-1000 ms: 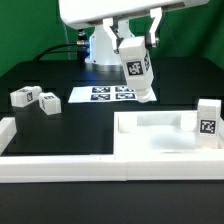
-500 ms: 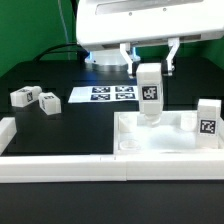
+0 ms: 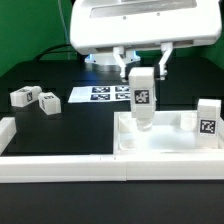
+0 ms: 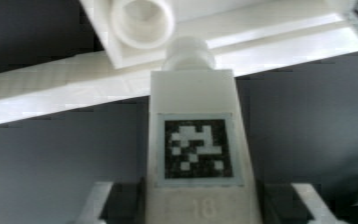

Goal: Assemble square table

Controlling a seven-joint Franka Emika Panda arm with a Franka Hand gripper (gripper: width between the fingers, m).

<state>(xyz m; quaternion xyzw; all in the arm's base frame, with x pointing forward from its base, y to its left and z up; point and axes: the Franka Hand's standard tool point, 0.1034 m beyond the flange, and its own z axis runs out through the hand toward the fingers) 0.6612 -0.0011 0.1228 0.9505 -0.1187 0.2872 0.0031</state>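
The robot's gripper should release the white leg, now upright just above that corner, in the panel's near corner socket (image 3: 131, 146) (image 4: 144, 22), by the front side, across from the standing leg.
My gripper (image 3: 142, 71) is shut on a white block leg (image 3: 141, 100) with a black-and-white tag. It holds the leg upright, lower end just above the near-left corner of the white square panel (image 3: 165, 142). In the wrist view the leg (image 4: 201, 120) runs out from between my fingers (image 4: 101, 200). Its tip is close beside a round corner socket (image 4: 140, 18) of the panel (image 4: 291, 45). Another tagged leg (image 3: 207, 119) stands upright at the panel's right side. Two loose legs (image 3: 21, 97) (image 3: 47, 102) lie on the exterior view's left.
The marker board (image 3: 105, 94) lies flat behind the panel. A long low white border wall (image 3: 60, 166) runs along the front, with a short end piece (image 3: 5, 130) at the left. A round corner socket of the panel is near the standing leg.
The gripper turned the leg from a tilted pose upright and lowered it over the corner.
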